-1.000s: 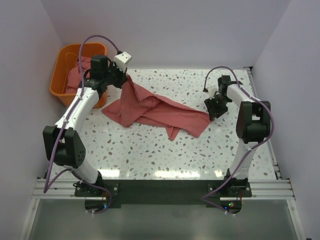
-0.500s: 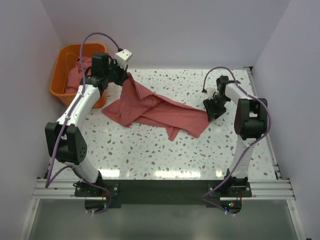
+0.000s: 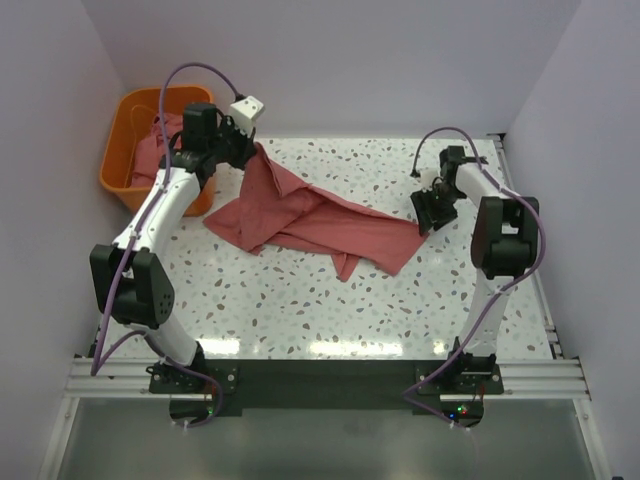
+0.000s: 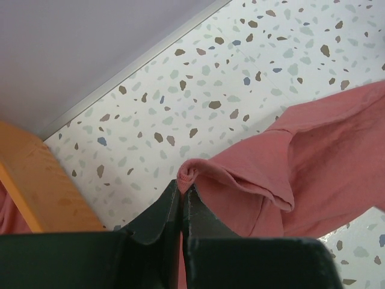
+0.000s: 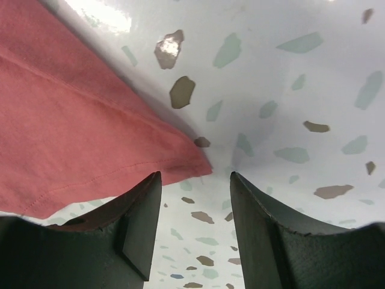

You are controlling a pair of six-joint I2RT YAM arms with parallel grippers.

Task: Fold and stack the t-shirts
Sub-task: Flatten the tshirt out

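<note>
The t-shirt's cloth is bunched near my left gripper, so I will pinch the t-shirt's loose corner point(image 5: 200, 166) with my right gripper, then lift and spread it with both before folding.
A dusty red-pink t-shirt point(image 3: 310, 218) lies crumpled across the middle of the speckled table. My left gripper point(image 3: 248, 152) is shut on its far-left edge and holds that edge lifted; the left wrist view shows the pinched cloth fold point(image 4: 191, 173) between the closed fingers. My right gripper point(image 3: 428, 215) is open just right of the shirt's right corner point(image 5: 195, 165), low over the table; that corner lies just beyond the gap between the fingers, nearer the right finger's tip. More red-pink shirt cloth point(image 3: 150, 155) lies in the basket.
An orange plastic basket point(image 3: 125, 125) stands at the far left corner, beside my left arm; its wall shows in the left wrist view point(image 4: 36, 180). White walls enclose the table on three sides. A metal rail point(image 3: 320, 375) runs along the near edge.
My right gripper has shifted slightly right and away, off the shirt's right corner. My left gripper has moved slightly back and up with the shirt's edge.
</note>
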